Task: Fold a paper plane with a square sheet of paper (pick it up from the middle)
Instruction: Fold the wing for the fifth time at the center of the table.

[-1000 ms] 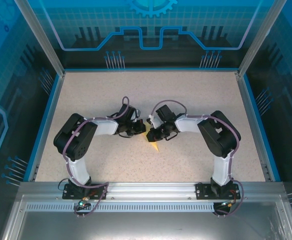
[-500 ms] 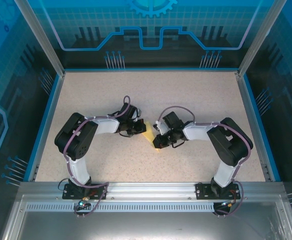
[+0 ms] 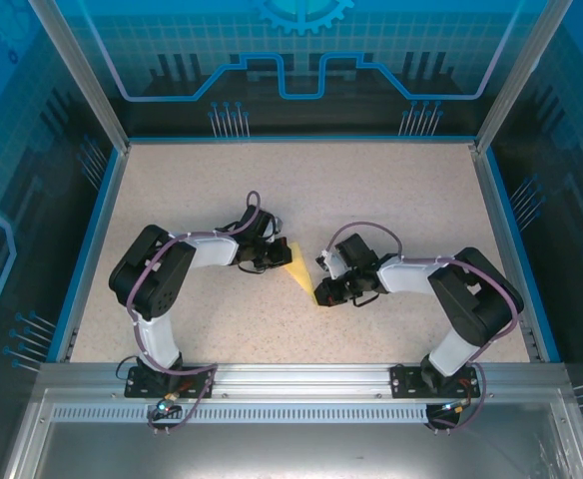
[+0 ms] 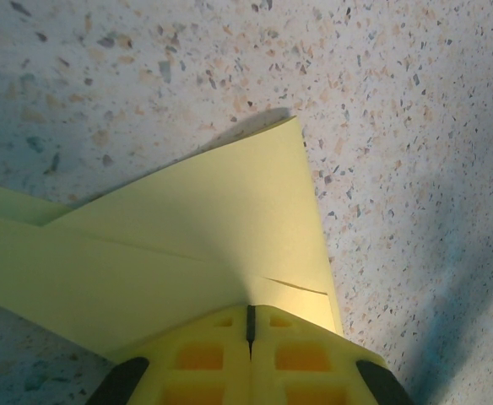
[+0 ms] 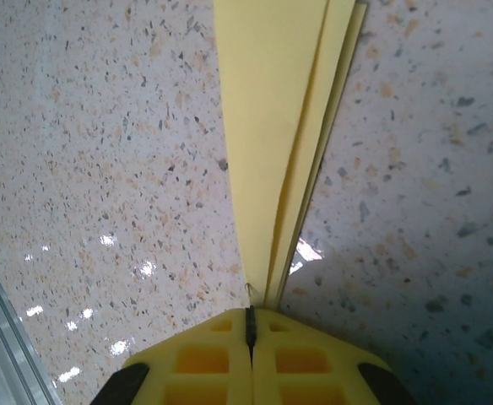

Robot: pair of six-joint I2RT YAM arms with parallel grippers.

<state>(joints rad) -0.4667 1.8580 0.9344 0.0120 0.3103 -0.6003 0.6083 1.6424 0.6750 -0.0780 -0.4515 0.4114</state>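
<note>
The left gripper is pressing down on the plane's stacked layers at the wide far end, so it should next open and grab one wing by its long edge (image 3: 299,280) to spread it.
The square sheet of paper is folded into a narrow, pale yellow paper plane (image 3: 299,269) lying on the speckled table between my two arms. My left gripper (image 3: 280,257) is shut on its wide far end. In the left wrist view the layered wing (image 4: 187,245) fans out from the closed jaws of that gripper (image 4: 249,316). My right gripper (image 3: 322,292) is shut on the near pointed tip. In the right wrist view the plane's stacked folded edges (image 5: 276,126) run straight up from that gripper's (image 5: 249,325) closed jaws.
The speckled table top (image 3: 301,190) is bordered by a blue rim (image 3: 90,244) and clear enclosure walls. An aluminium rail (image 3: 301,377) carries both arm bases at the near edge.
My right arm has drawn back to the right and nearer, with its gripper sliding along the plane to its near tip. More yellow paper now shows between the grippers. The left gripper has held still.
</note>
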